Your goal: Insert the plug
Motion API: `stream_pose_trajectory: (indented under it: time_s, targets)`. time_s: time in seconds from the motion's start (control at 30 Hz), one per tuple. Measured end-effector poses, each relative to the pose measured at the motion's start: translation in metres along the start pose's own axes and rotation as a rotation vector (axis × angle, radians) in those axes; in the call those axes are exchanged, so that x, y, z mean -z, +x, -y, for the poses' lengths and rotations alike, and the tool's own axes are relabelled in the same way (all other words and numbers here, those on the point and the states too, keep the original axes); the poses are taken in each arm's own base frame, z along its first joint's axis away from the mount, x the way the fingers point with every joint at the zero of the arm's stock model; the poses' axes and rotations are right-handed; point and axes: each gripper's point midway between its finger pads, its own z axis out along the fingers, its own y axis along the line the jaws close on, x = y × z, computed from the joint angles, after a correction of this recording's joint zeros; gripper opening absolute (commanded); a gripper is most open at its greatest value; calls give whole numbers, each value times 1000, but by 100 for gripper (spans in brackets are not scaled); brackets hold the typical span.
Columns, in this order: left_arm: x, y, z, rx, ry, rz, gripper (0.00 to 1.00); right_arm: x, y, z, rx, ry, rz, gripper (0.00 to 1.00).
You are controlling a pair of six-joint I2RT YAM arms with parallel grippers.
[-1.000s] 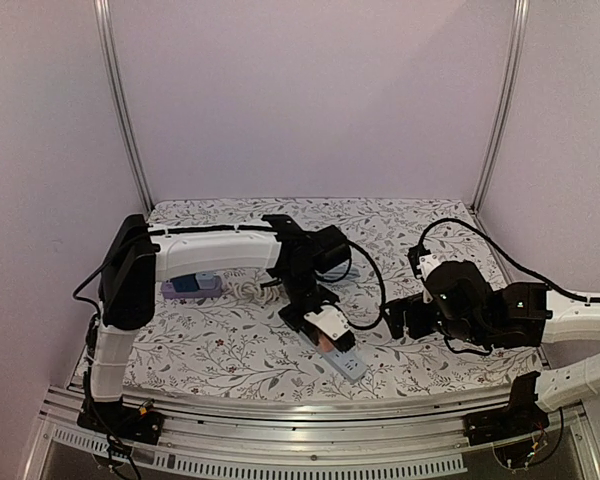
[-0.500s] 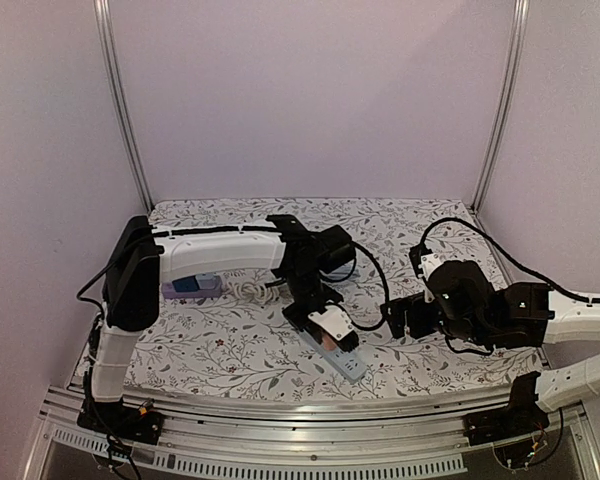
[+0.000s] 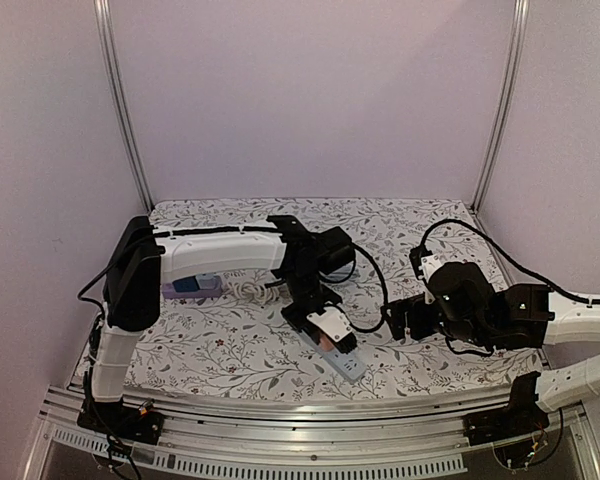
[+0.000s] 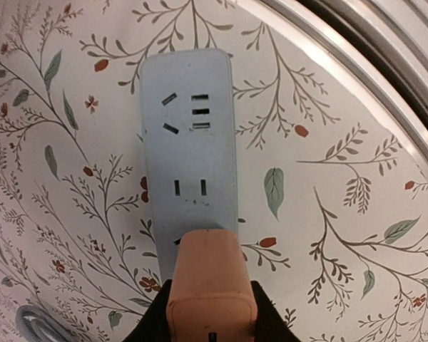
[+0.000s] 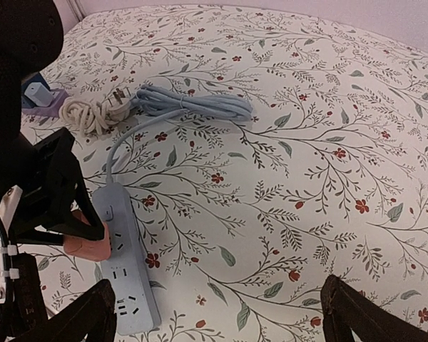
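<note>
My left gripper is to let go of the orange plug in the light blue power strip's socket point(image 3: 324, 340) point(image 4: 202, 249) near the power strip's cable end.
A light blue power strip point(image 4: 189, 142) lies flat on the floral cloth, also in the right wrist view point(image 5: 125, 271) and the top view point(image 3: 348, 366). My left gripper point(image 4: 208, 324) is shut on an orange plug point(image 4: 210, 285). The plug's front end is above the strip, over a socket near the strip's cable end. It also shows in the right wrist view point(image 5: 85, 242), held by the left fingers point(image 5: 60, 192). My right gripper point(image 5: 217, 313) is open and empty, hovering over bare cloth to the right of the strip.
The strip's blue cable point(image 5: 192, 103) lies coiled farther back, beside a bundled white cord with a plug point(image 5: 93, 114). A purple and blue block point(image 3: 190, 286) sits at the left. The table's metal front rail point(image 4: 385, 43) runs close to the strip's free end.
The left gripper with the orange plug has barely moved. The right arm has barely moved.
</note>
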Motion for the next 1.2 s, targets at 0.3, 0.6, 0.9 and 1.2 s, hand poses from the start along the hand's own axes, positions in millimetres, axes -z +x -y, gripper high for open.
stream_pose_trajectory:
  time_s: [0.3, 0.6, 0.9, 1.2]
  targets:
    - [-1, 2, 2, -8, 9, -11, 0, 0, 0, 0, -1, -1, 0, 99]
    - [-5, 4, 1, -5, 23, -19, 0, 4, -3, 0, -10, -12, 13, 99]
    - [-14, 5, 0, -3, 38, -25, 0, 8, -7, -1, -19, -24, 26, 99]
    - [-15, 5, 0, 2, 52, -28, 0, 8, -7, -1, -19, -27, 24, 99]
